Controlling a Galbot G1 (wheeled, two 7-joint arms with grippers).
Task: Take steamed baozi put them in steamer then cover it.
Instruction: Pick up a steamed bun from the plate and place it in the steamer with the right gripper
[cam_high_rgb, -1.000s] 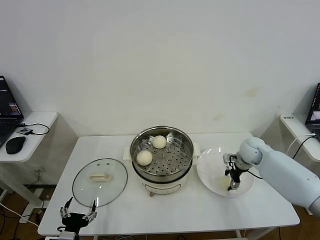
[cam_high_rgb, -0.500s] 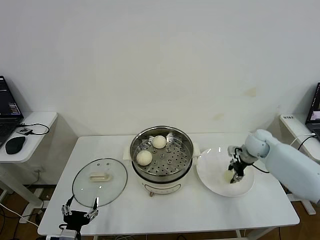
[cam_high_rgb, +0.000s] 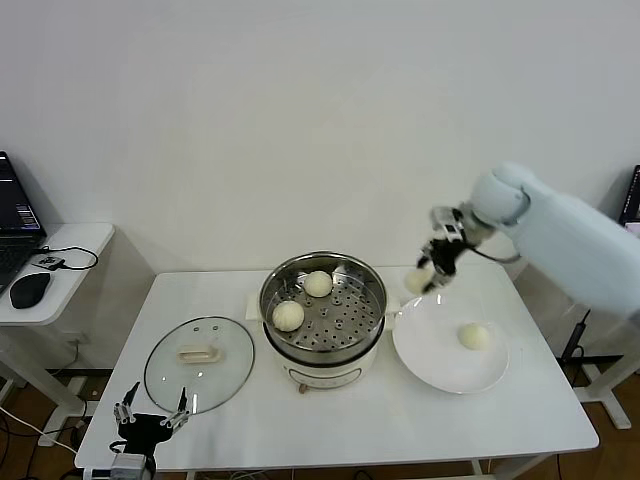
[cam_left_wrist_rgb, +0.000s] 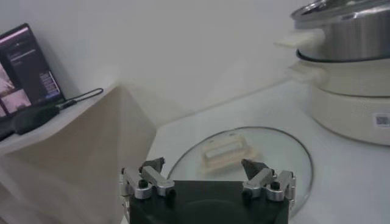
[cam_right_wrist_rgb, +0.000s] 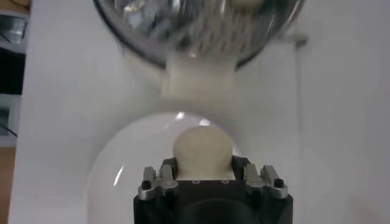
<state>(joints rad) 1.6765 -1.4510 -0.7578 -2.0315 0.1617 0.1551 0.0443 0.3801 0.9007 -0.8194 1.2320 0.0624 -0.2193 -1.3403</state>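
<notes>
The baozi in my right gripper should be let go on the front part of the steamer tray (cam_high_rgb: 320, 336), next to the nearer baozi.
The steel steamer (cam_high_rgb: 324, 312) stands at the table's middle with two baozi (cam_high_rgb: 318, 284) (cam_high_rgb: 288, 316) on its perforated tray. My right gripper (cam_high_rgb: 428, 275) is shut on a third baozi (cam_right_wrist_rgb: 202, 150) and holds it in the air above the white plate's (cam_high_rgb: 432, 350) far left rim, just right of the steamer (cam_right_wrist_rgb: 201, 24). A fourth baozi (cam_high_rgb: 474, 336) lies on the plate. The glass lid (cam_high_rgb: 199, 362) with its white handle lies left of the steamer. My left gripper (cam_left_wrist_rgb: 207, 182) is open and parked above the table's front left edge, near the lid (cam_left_wrist_rgb: 244, 155).
A side desk (cam_high_rgb: 60, 250) with a laptop and mouse stands at the left. A second desk sits at the far right edge. The wall runs behind the table.
My right gripper closed on a baozi on the plate, lifted it and moved up and left toward the steamer. One baozi stays on the plate. The left arm rose slightly.
</notes>
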